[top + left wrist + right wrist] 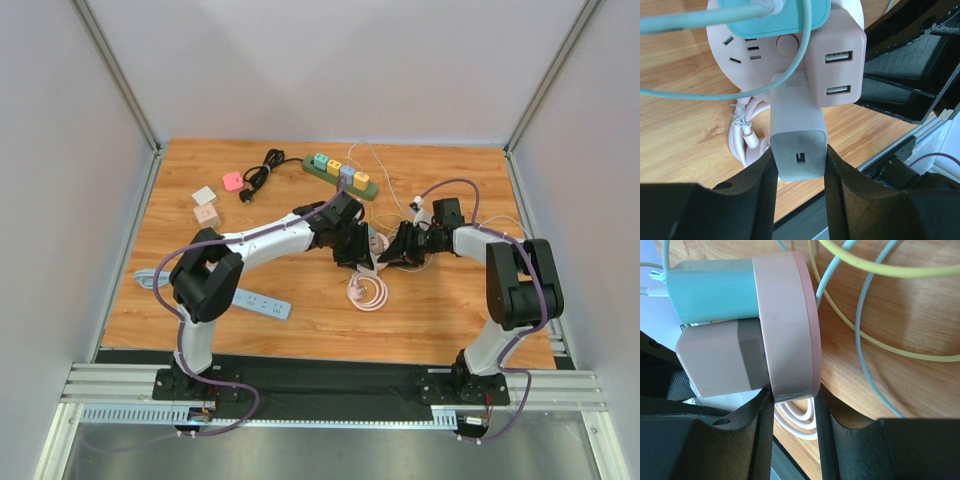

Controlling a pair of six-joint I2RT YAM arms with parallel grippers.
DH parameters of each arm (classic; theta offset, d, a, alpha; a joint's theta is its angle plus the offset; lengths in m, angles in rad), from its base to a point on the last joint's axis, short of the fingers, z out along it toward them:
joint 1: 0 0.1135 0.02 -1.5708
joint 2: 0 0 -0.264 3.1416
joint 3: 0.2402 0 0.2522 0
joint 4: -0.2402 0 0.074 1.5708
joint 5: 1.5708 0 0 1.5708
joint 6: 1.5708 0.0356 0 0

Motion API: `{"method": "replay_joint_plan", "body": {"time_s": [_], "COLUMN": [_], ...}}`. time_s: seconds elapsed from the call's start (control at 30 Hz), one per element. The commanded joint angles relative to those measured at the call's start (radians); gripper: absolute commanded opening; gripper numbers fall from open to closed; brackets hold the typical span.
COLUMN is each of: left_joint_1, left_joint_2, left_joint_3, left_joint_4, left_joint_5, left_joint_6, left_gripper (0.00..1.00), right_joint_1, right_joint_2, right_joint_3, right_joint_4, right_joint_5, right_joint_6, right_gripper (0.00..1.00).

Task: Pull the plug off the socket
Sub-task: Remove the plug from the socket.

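Observation:
Next, I release the white charger from my left gripper on the table [196, 230], against the beige cube's near side.
A round pink socket [735, 47] is held tilted over the wooden table, also seen in the right wrist view [785, 320] and the top view [376, 245]. A teal plug [775, 17], a pink USB adapter [835, 65] and a white 60W charger plug [797, 130] sit in its face. My left gripper [799, 170] is shut on the white charger's sides. My right gripper [792, 405] is shut on the socket's rim from the opposite side. In the top view, the left gripper [358, 248] and the right gripper [392, 248] meet at mid-table.
The socket's white cord [367, 292] lies coiled just in front. A green power strip [340, 176] with coloured plugs lies behind, a black cable [262, 168] and small cubes [205, 205] at the back left, and a blue-white strip [258, 303] at the front left. Yellow and blue cables [865, 335] trail beside the socket.

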Motion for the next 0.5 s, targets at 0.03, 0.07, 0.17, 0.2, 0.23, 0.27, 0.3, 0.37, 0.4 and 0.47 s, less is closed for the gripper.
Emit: {"method": "replay_joint_plan", "body": {"time_s": [0.03,0.07,0.17,0.2,0.23,0.27,0.3,0.37,0.4,0.47], "left_joint_1": [-0.015,-0.005,0.052,0.063,0.080,0.086,0.086,0.087,0.087,0.083], "left_joint_2": [-0.139,-0.160,-0.243,-0.265,-0.268,-0.271,-0.269,-0.265,-0.251,-0.233], "left_joint_3": [-0.055,-0.148,-0.371,-0.411,-0.443,-0.444,-0.442,-0.424,-0.410,-0.327], "left_joint_4": [0.043,0.150,0.478,0.555,0.588,0.582,0.570,0.542,0.525,0.382], "left_joint_5": [0.166,0.244,0.428,0.453,0.472,0.487,0.484,0.466,0.458,0.388], "left_joint_6": [0.064,0.053,-0.025,-0.043,-0.046,-0.042,-0.025,-0.023,-0.028,-0.022], "left_gripper": [0.00,0.00,0.00,0.00,0.00,0.00,0.00,0.00,0.00,0.00], "right_joint_1": [-0.003,-0.005,-0.006,-0.008,-0.008,-0.008,-0.008,-0.008,-0.009,-0.008], "right_joint_2": [0.024,0.025,0.027,0.027,0.027,0.028,0.028,0.030,0.030,0.030], "right_joint_3": [0.005,0.005,0.005,0.006,0.005,0.006,0.006,0.008,0.008,0.008], "right_joint_4": [0.057,0.057,0.055,0.054,0.054,0.055,0.055,0.055,0.055,0.054], "right_joint_5": [0.227,0.228,0.228,0.230,0.228,0.228,0.228,0.228,0.230,0.233], "right_joint_6": [-0.069,-0.070,-0.072,-0.072,-0.072,-0.072,-0.073,-0.073,-0.073,-0.076], "right_gripper": [0.00,0.00,0.00,0.00,0.00,0.00,0.00,0.00,0.00,0.00]}}
